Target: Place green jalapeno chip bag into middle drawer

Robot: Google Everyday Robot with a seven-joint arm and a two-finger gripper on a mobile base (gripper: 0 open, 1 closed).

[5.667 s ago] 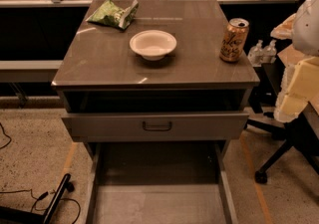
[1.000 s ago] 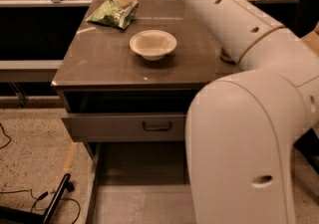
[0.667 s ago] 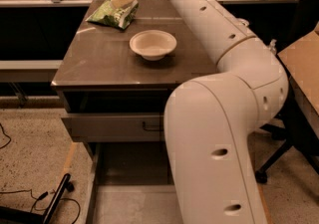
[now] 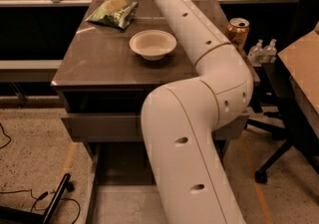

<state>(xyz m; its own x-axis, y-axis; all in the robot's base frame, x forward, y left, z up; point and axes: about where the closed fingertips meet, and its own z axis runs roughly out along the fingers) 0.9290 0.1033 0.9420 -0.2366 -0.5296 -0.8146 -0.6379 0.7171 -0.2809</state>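
Observation:
The robot's gripper will next move to the green jalapeno chip bag's end [image 4: 125,15] nearest the white bowl and close there.
The green jalapeno chip bag [image 4: 110,16] lies wrinkled on the back left corner of the grey cabinet top [image 4: 99,58]. My gripper [image 4: 118,2] is at the end of the long white arm [image 4: 199,118] and sits right at the bag's upper right edge, touching or nearly touching it. A drawer front [image 4: 99,127] shows under the dark gap below the top. The arm covers its handle and right half.
A white bowl [image 4: 153,44] stands mid-top, just right of the bag and left of the forearm. An orange drink can [image 4: 238,31] stands at the right edge. A low drawer or shelf [image 4: 119,203] juts toward me. There are small bottles [image 4: 263,50] and a chair base [image 4: 274,163] at right, and cables [image 4: 30,198] on the floor at left.
The arm, first off to the right, has swung across the cabinet to the bag. In the last second the elbow shifted while the gripper stayed at the bag. The bag has not moved.

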